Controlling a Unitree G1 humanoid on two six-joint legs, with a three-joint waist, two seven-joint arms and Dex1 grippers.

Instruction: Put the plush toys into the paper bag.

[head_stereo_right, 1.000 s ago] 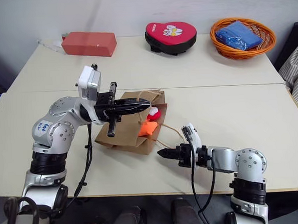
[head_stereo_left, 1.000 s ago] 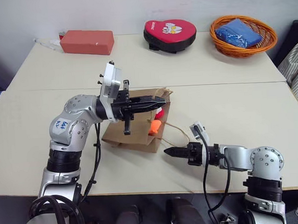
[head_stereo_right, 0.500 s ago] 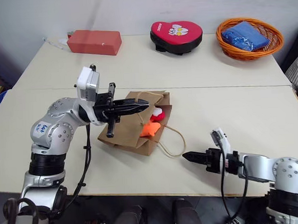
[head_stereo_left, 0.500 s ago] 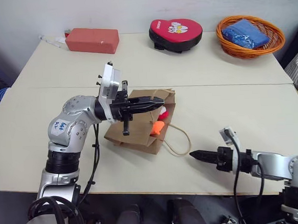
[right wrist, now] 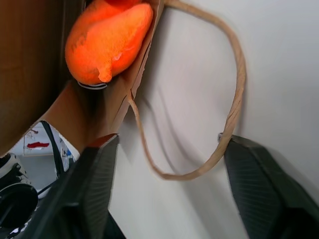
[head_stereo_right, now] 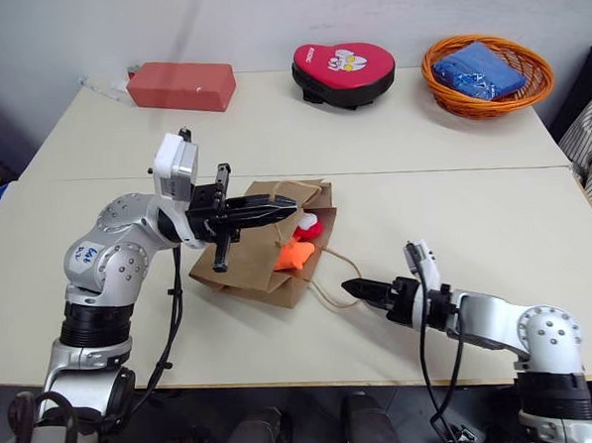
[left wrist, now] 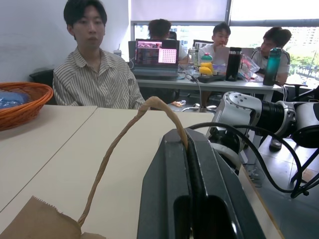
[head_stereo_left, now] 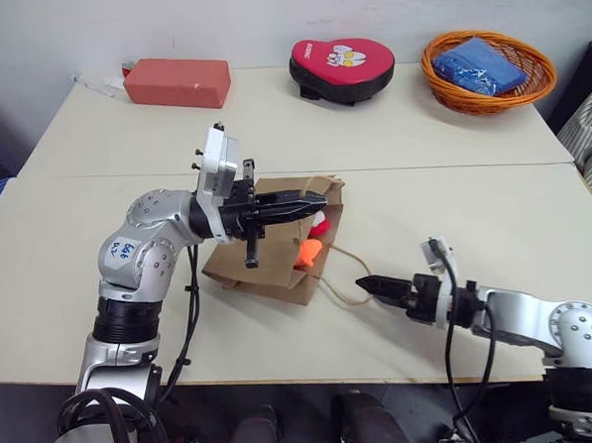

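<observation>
I should use my left gripper to set the brown paper bag down upright on the table (head_stereo_left: 311,252), in the spot below the orange plush toy.
The brown paper bag (head_stereo_left: 263,258) lies on its side mid-table, mouth toward my right arm. My left gripper (head_stereo_left: 317,196) hovers over it, shut on the bag's upper twine handle (left wrist: 149,105), which runs up between its fingers (left wrist: 164,189). The orange plush toy (head_stereo_left: 308,251) sits in the bag's mouth, and the red-and-white plush toy (head_stereo_left: 320,224) lies just behind it at the mouth. My right gripper (head_stereo_left: 365,282) is low over the table, open, pointing at the bag. The lower twine handle (right wrist: 234,89) lies on the table between its fingers (right wrist: 259,184).
At the far edge are a red box (head_stereo_left: 176,82), a red heart pad (head_stereo_left: 341,56) and an orange wicker basket (head_stereo_left: 485,83) holding a blue cloth bundle (head_stereo_left: 476,61). A person (left wrist: 94,74) sits beyond the table's right end, with others at desks behind.
My right gripper has opened. It drew back to the right from the bag, rolled, then came in again to the lower handle loop. The left gripper and bag have stayed put.
</observation>
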